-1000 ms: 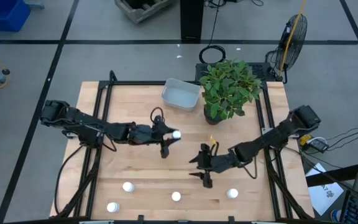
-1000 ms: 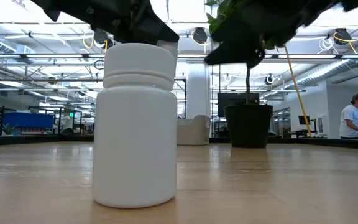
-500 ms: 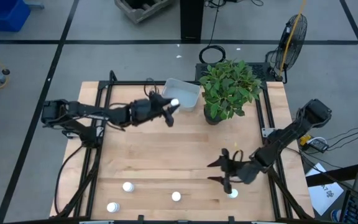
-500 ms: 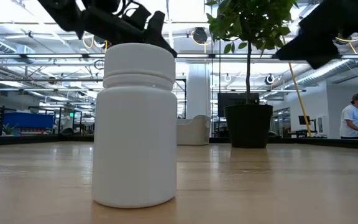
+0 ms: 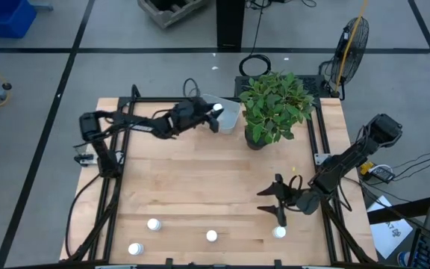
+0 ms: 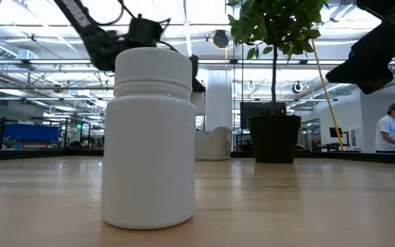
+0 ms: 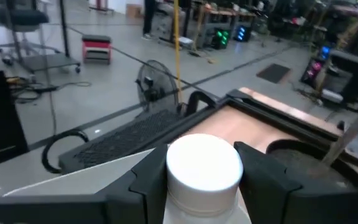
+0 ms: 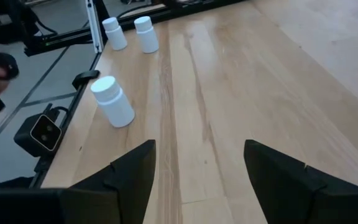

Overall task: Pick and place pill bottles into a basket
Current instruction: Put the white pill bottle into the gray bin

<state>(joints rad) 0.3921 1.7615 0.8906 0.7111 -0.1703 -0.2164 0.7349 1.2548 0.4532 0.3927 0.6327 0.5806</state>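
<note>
My left gripper will let go of the white pill bottle inside the middle of the pale basket [image 5: 222, 113], beside the potted plant.
My left gripper [image 5: 213, 113] is shut on a white pill bottle [image 5: 217, 110] and holds it over the pale basket [image 5: 231, 118] at the table's far side, next to the potted plant [image 5: 275, 104]. In the left wrist view the bottle's cap [image 7: 204, 165] sits between my two fingers. My right gripper [image 5: 273, 203] is open and empty above the table's near right part, just beyond a standing bottle [image 5: 279, 232]. Three more bottles stand upright on their bases along the near edge [image 5: 212, 236] [image 5: 153, 223] [image 5: 134, 249]. My left gripper pinches the bottle between its two fingers [image 7: 263, 180], on opposite sides of the cap [image 7: 201, 202]. The fingers come roughly level from the table's left. The bottle is upright, cap up, lifted clear over the basket.
The leafy plant in its dark pot [image 5: 256, 138] stands right beside the basket. A black frame [image 5: 125, 112] runs along the table's sides. One bottle [image 6: 149, 137] stands close before the low camera. A person [image 6: 391, 130] is far off in the room.
My left gripper has carried the bottle from the table's middle toward the far edge and a little right, until it is over the basket. My right gripper, open throughout, has gone toward the table's right edge, closer to the near-right bottle.
</note>
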